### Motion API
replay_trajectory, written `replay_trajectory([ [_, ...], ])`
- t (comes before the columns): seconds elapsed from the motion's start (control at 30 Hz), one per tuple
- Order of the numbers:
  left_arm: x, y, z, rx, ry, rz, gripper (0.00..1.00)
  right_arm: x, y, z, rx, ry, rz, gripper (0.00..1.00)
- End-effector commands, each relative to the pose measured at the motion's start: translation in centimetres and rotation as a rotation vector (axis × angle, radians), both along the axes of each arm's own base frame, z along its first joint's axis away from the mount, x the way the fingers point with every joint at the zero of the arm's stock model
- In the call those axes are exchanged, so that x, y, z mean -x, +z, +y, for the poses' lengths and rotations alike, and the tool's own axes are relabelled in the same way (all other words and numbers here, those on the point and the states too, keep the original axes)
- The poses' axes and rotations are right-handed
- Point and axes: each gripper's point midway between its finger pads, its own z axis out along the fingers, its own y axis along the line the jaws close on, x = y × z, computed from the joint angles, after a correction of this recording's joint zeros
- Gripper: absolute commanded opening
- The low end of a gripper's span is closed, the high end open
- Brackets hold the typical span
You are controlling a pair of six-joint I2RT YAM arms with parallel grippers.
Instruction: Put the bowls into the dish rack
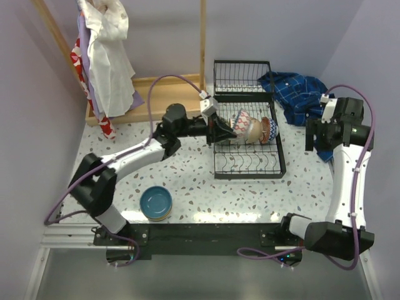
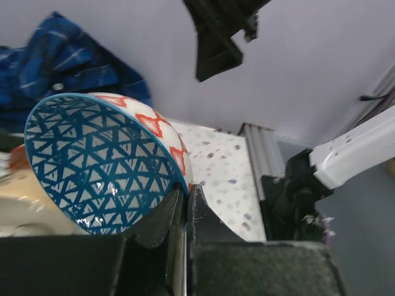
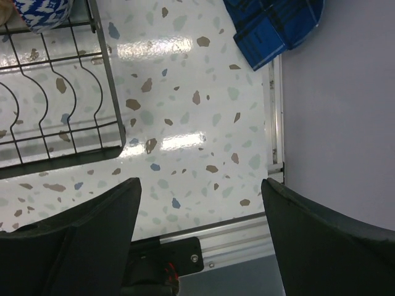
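Note:
My left gripper has the red-orange patterned bowl. It will release it in the rack's near corner (image 1: 274, 155) next to the red-brown bowl.
The black wire dish rack (image 1: 249, 164) stands mid-table; its corner shows in the right wrist view (image 3: 55, 117). My left gripper (image 1: 226, 132) is shut on the rim of a red-orange patterned bowl (image 1: 242, 121) with a teal triangle-patterned inside (image 2: 99, 163), held on edge over the rack. A beige bowl (image 1: 255, 130) and a red-brown bowl (image 1: 267, 130) stand on edge behind it in the rack. A stack of bowls with a teal blue one on top (image 1: 155, 202) sits at the near left. My right gripper (image 3: 200, 203) is open and empty over the table right of the rack.
A blue plaid cloth (image 1: 299, 94) lies at the back right and shows in the right wrist view (image 3: 274, 24). A wooden-framed clothes stand (image 1: 147, 87) with hanging cloths stands at the back left. The rack's hinged end panel (image 1: 242, 76) lies behind it.

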Motion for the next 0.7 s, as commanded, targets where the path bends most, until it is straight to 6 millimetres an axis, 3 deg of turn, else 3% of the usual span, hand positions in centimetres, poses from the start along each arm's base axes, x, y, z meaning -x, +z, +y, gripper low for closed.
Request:
replay_trajectory([
  [0.0,5.3,7.4,-4.1,0.347,-0.193,0.021,0.0,-0.5,0.6,-0.5,-0.01,-0.076,-0.026,0.83],
  [0.07,4.9,7.7,-5.1,0.385,-0.154,0.058,0.0,-0.4,0.2,-0.9,0.004,-0.077,-0.011,0.83],
  [0.2,4.5,5.5,-7.7,0.379,-0.108,0.214,0.0,-0.1,0.0,-1.1,0.023,-0.071,0.009,0.83],
  [0.33,1.7,3.5,-9.3,0.392,0.023,0.449,0.0,0.3,-0.3,-1.3,0.035,-0.067,0.033,0.83],
  [0.5,-1.5,-0.9,-11.7,0.369,0.164,0.858,0.0,0.1,-0.4,-1.4,0.025,-0.07,0.066,0.83],
  [0.53,-2.0,-0.9,-12.1,0.383,0.197,0.894,0.0,-0.2,0.1,-1.4,0.026,-0.069,0.057,0.83],
  [0.67,-0.7,-1.8,-14.3,0.342,0.212,0.985,0.0,-1.3,0.2,-1.4,0.009,-0.063,0.052,0.83],
])
